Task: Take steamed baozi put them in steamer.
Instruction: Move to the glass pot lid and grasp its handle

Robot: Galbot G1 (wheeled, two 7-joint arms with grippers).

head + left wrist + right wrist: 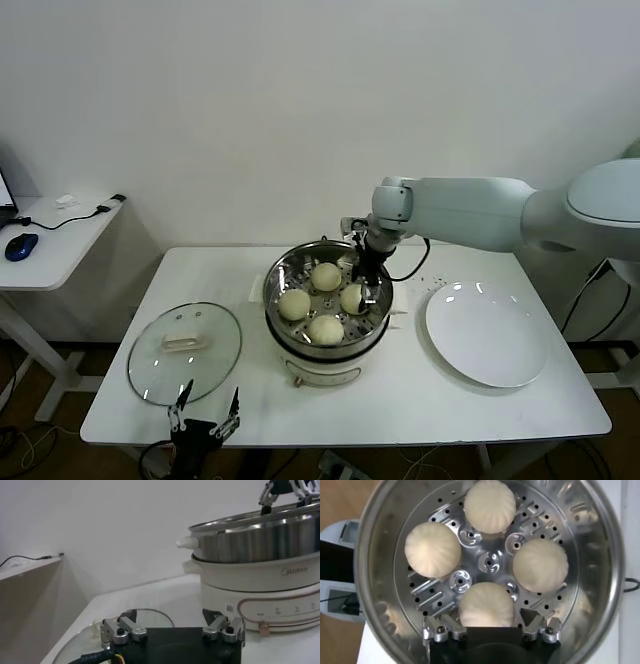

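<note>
The left gripper needs to next move to the glass lid's white handle (182,342) (96,629) and close there, as all the baozi already lie in the steamer.
The steamer (274,287) is a shiny steel pot on a white base at the table's middle; it also shows in the left wrist view (250,537). All four cream-white baozi lie on its perforated tray (489,561): far (326,276), left (294,304), near (325,328) and right (351,298). My right gripper (366,291) reaches down into the pot's right side. In the right wrist view it (488,618) is open, its fingers either side of one bun (486,602), with a gap on one side. My left gripper (205,409) is open and empty, parked at the table's front edge.
A round glass lid (185,352) with a white handle lies flat on the table, left of the steamer. An empty white plate (487,332) lies to the right. A side desk (50,240) with a blue mouse stands at far left.
</note>
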